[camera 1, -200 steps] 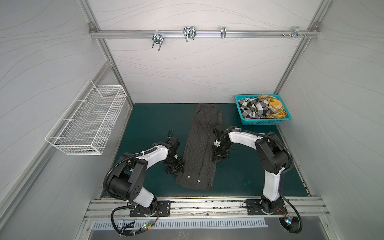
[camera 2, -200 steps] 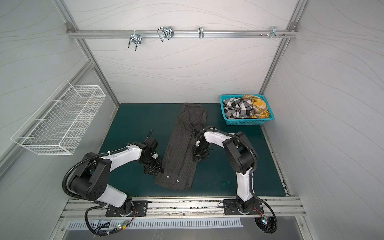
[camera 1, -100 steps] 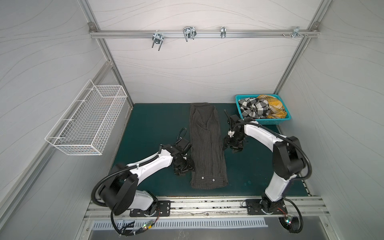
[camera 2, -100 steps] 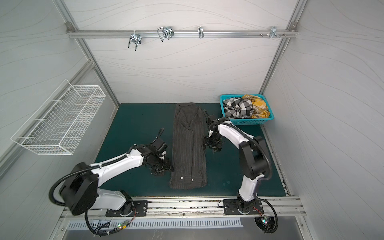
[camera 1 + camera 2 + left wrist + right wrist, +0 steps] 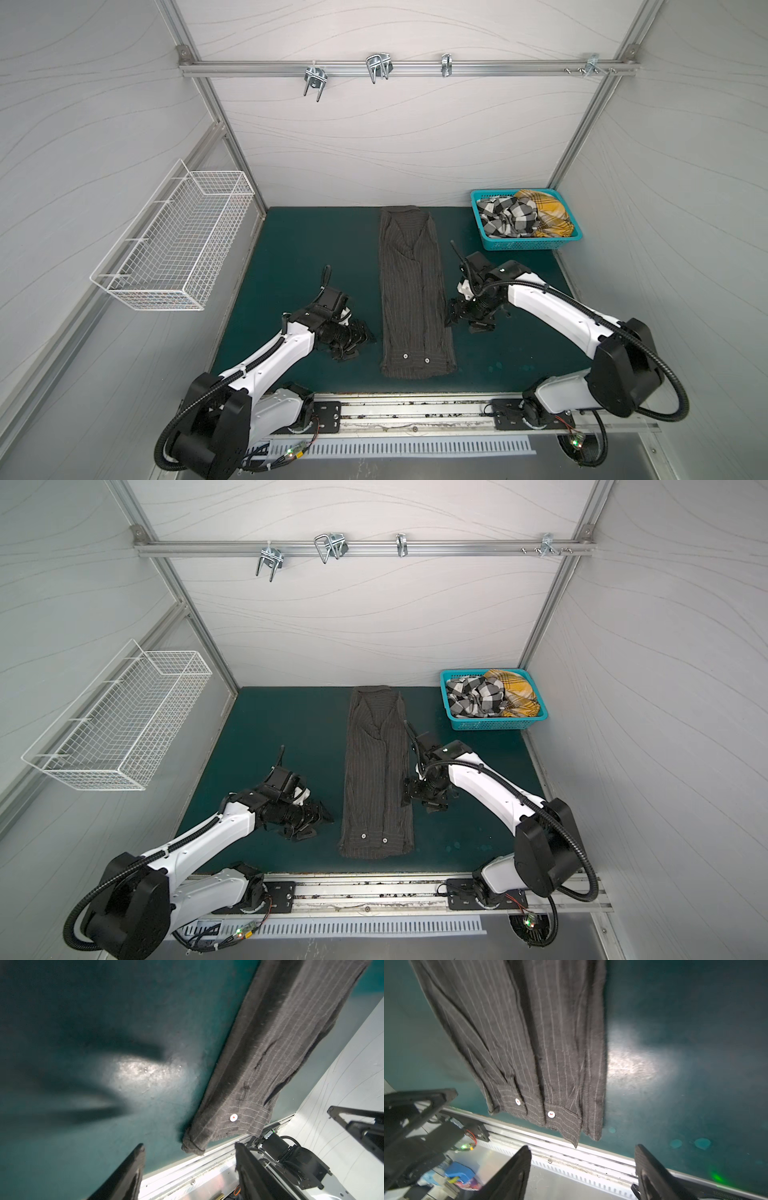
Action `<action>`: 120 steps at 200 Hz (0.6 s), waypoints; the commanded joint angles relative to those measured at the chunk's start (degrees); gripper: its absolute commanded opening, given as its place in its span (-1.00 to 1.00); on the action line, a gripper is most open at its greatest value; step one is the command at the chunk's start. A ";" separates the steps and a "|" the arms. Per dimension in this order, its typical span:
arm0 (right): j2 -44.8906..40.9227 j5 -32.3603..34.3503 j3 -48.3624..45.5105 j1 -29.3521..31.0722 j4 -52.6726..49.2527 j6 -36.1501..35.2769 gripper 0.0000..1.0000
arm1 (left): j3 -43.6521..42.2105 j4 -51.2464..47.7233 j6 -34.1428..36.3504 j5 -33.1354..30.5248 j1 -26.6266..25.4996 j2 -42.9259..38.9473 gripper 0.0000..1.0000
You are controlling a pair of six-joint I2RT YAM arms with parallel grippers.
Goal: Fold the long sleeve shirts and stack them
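Note:
The pinstriped shirt's front corner [image 5: 453, 366] [image 5: 594, 1130] on my right gripper's own side, just past the cuff button, will be gripped by my right gripper to pull the shirt back toward my base.
A dark charcoal pinstriped shirt [image 5: 415, 291] [image 5: 376, 771] lies on the green mat [image 5: 316, 249] as a long narrow strip, cuff buttons toward the front. My left gripper [image 5: 359, 343] [image 5: 316, 823] sits low just left of it, open, nothing between its fingers [image 5: 189, 1146]. My right gripper [image 5: 465, 321] [image 5: 419, 802] is close against the strip's right edge, open and empty [image 5: 582, 1148]. Both wrist views show the pinstriped shirt [image 5: 270, 1053] [image 5: 529, 1032] beyond the fingertips. A black-and-white check shirt [image 5: 505, 218] [image 5: 473, 696] and a mustard plaid shirt [image 5: 544, 208] [image 5: 513, 688] lie bunched in the basket.
The teal lattice basket [image 5: 519, 245] [image 5: 490, 725] stands at the back right corner of the mat. A white wire basket [image 5: 178, 245] hangs on the left wall. A metal rail [image 5: 415, 411] runs along the mat's front edge. Hooks [image 5: 378, 68] hang overhead.
The strip swung from slanted to straight along the mat. Both grippers then opened, let go of its edges and drew slightly outward.

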 commanded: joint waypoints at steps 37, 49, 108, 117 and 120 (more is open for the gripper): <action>2.60 -4.51 -7.86 1.54 9.29 2.59 0.34 | -0.75 14.38 -4.14 5.66 -1.96 10.20 0.35; 3.31 -6.88 -10.60 1.65 11.82 3.10 0.27 | 0.19 13.06 -3.79 4.26 -3.84 11.67 0.35; 2.84 -10.38 -17.63 2.47 17.27 5.83 0.24 | 1.27 6.74 -2.04 -0.23 -6.95 16.83 0.07; 2.74 -10.50 -18.04 2.75 17.54 5.81 0.23 | 1.60 6.63 -1.78 0.00 -7.38 17.54 0.03; 2.76 -10.61 -18.28 2.78 17.70 5.83 0.22 | 1.70 6.52 -1.60 0.09 -7.62 17.78 0.02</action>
